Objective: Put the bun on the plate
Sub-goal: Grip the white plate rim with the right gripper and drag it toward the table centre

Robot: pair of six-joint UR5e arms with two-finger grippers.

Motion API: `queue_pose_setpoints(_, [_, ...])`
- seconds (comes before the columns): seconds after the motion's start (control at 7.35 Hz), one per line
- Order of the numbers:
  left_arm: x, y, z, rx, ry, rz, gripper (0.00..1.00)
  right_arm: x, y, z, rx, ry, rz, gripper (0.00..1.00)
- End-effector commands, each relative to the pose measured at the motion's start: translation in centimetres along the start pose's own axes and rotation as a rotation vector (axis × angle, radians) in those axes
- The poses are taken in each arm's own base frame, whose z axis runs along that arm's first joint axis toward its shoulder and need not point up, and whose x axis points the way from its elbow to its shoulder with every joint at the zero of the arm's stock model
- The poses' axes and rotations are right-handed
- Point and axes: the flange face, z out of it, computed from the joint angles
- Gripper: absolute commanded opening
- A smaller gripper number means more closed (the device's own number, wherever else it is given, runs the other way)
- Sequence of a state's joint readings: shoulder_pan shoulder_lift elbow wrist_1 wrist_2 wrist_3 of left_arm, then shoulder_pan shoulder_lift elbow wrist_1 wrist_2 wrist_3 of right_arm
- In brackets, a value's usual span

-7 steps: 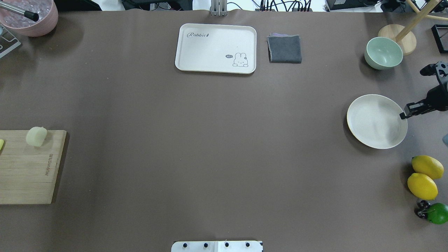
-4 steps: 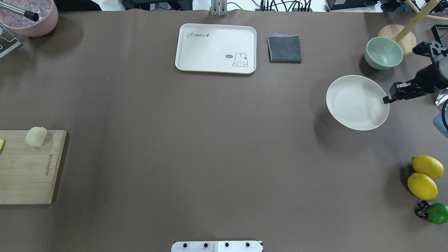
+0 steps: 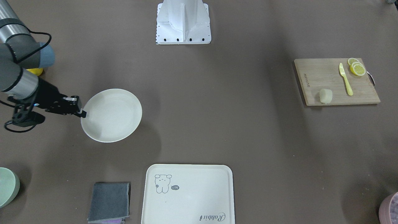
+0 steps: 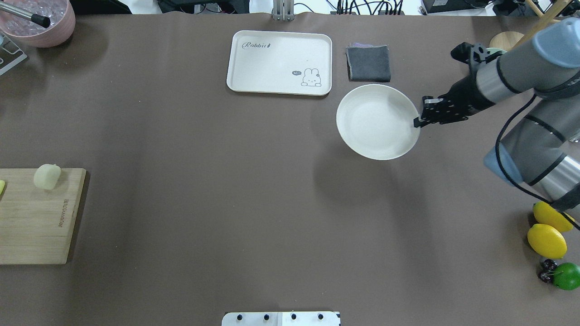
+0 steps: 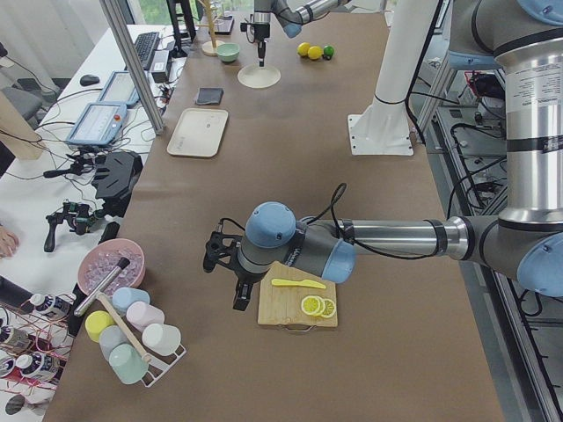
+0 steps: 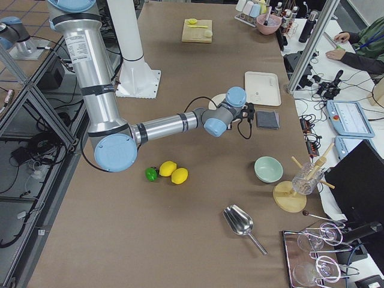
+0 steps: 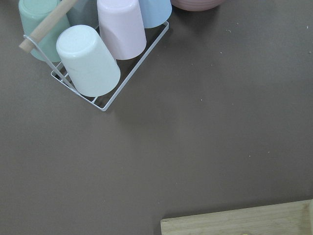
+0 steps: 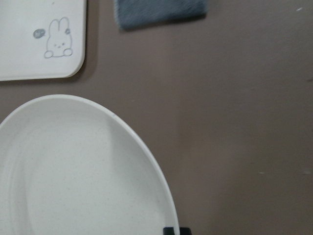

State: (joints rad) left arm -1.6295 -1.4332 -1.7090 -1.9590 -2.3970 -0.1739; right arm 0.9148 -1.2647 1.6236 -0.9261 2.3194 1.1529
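Observation:
The robot's right gripper needs to let go of the plate on the table (image 3: 193, 95) between the white base and the cream rabbit tray.
The bun (image 4: 47, 176), a pale cream lump, lies on the far corner of the wooden cutting board (image 4: 36, 217) at the table's left edge; the front-facing view also has the bun (image 3: 326, 95). My right gripper (image 4: 417, 122) is shut on the rim of the round cream plate (image 4: 376, 121), which hangs above the table just in front of the grey cloth. The lower left of the right wrist view is filled by the plate (image 8: 73, 171). My left gripper (image 5: 240, 295) shows only in the exterior left view, beside the board, and I cannot tell its state.
A cream rabbit tray (image 4: 279, 62) and a folded grey cloth (image 4: 368, 63) lie at the far middle. Two lemons (image 4: 547, 240) and a lime (image 4: 566, 275) sit near right. A yellow knife (image 3: 345, 79) and lemon slices (image 3: 357, 68) share the board. A cup rack (image 7: 98, 54) stands left.
My right arm has carried the plate leftward and farther from the table's right edge to a spot in front of the grey cloth. The bun has not moved.

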Motion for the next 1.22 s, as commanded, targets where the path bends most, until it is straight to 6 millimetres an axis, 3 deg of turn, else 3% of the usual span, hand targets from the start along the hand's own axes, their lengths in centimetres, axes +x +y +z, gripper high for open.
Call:
queue_pose_setpoints(0.0, [4.9,-1.6,1.9,0.036,0.069,-0.083,0.98,-9.3,4.5,6.1,0.068,-0.010,0.045,0.00])
queue_pose_setpoints(0.41, [11.6,-2.8,5.9,-0.007,0.125,-0.082,0.98,-17.6,7.8,10.2,0.094,0.027,0.077,0.00])
queue_pose_setpoints(0.54, [13.3,-2.6,7.3,-0.019,0.122,-0.061,0.98,-18.7,9.0,11.4,0.087,0.046,0.085,0.00])
queue_pose_setpoints(1.09, [20.4,-1.4,12.0,-0.032,0.140,0.022,0.98,-20.0,13.9,15.0,0.058,0.060,0.068,0.00])
